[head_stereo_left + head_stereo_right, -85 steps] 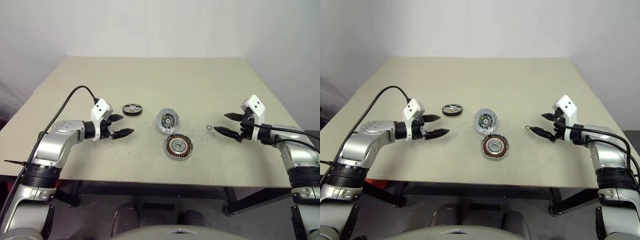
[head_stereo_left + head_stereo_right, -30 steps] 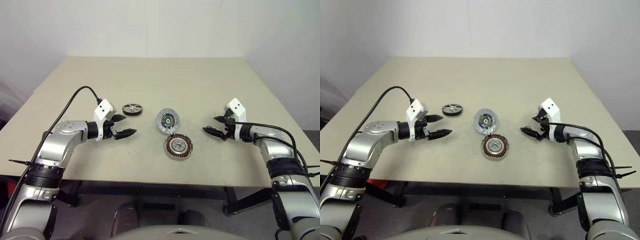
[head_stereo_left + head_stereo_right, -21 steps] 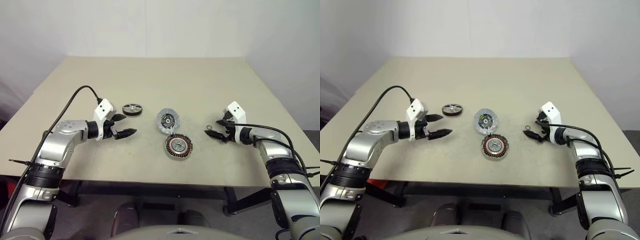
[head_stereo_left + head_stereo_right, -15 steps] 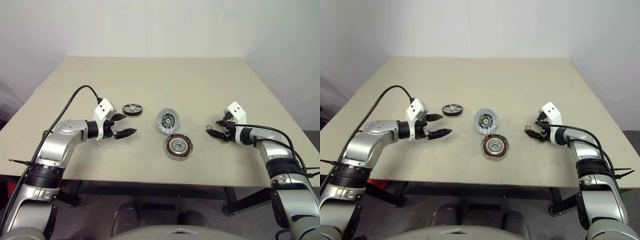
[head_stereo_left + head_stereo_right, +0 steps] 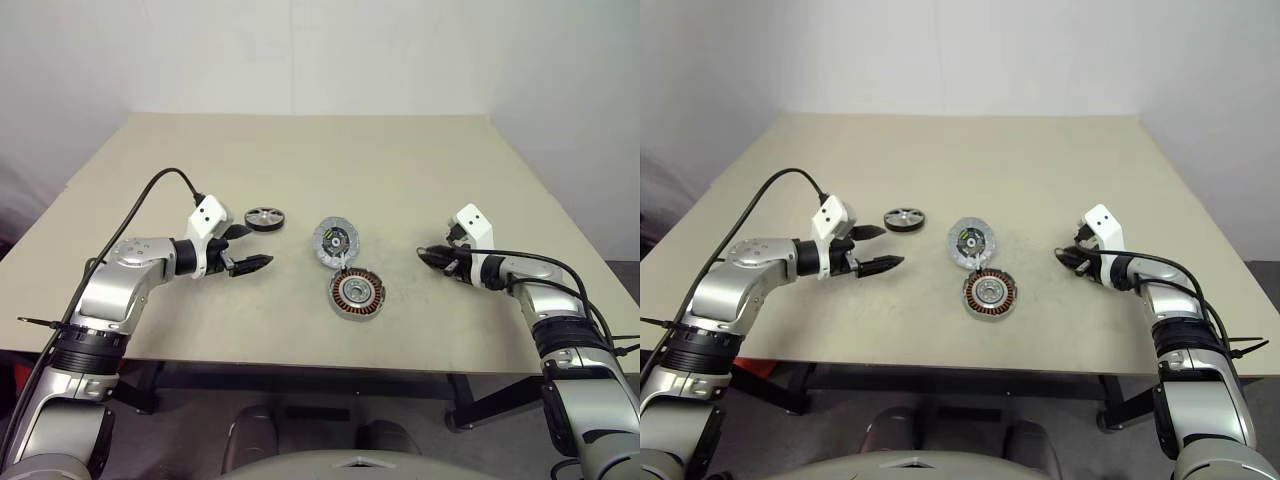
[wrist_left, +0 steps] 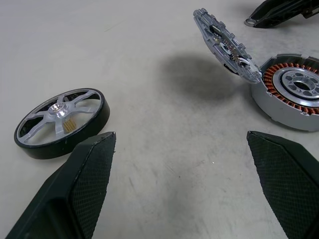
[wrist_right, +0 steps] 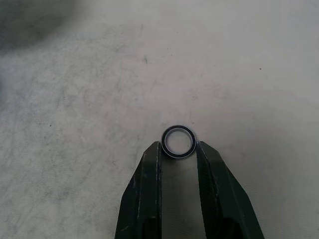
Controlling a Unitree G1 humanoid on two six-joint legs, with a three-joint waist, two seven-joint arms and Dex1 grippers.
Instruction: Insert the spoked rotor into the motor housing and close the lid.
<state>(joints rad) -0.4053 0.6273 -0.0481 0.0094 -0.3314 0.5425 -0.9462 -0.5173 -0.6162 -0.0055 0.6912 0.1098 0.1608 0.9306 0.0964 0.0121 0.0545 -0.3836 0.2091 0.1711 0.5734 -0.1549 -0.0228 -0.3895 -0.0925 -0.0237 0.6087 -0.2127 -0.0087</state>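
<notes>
Next, I let go of the tiny metal ring with my right gripper in the centre hole of the motor housing [image 5: 357, 290], inside the copper windings.
The spoked rotor [image 5: 264, 218], a black-rimmed disc with a silver spoked face, lies flat on the table just beyond my left gripper [image 5: 258, 248], which is open and holds nothing. The motor housing [image 5: 357, 294] with its copper windings sits at the table's middle. Its lid [image 5: 334, 241] stands tilted open at the far edge, green-and-black centre showing. To the right of them my right gripper [image 7: 178, 147] is shut on a tiny thin metal ring [image 7: 178, 143], pinched between its fingertips low over the table.
The beige table [image 5: 300, 160] is bare beyond the parts, with a pale wall behind it. A black cable [image 5: 150, 190] arcs over my left forearm.
My right gripper moved down to the tiny ring and its fingers closed from wide open onto it. The left arm, rotor, housing and lid have stayed put.
</notes>
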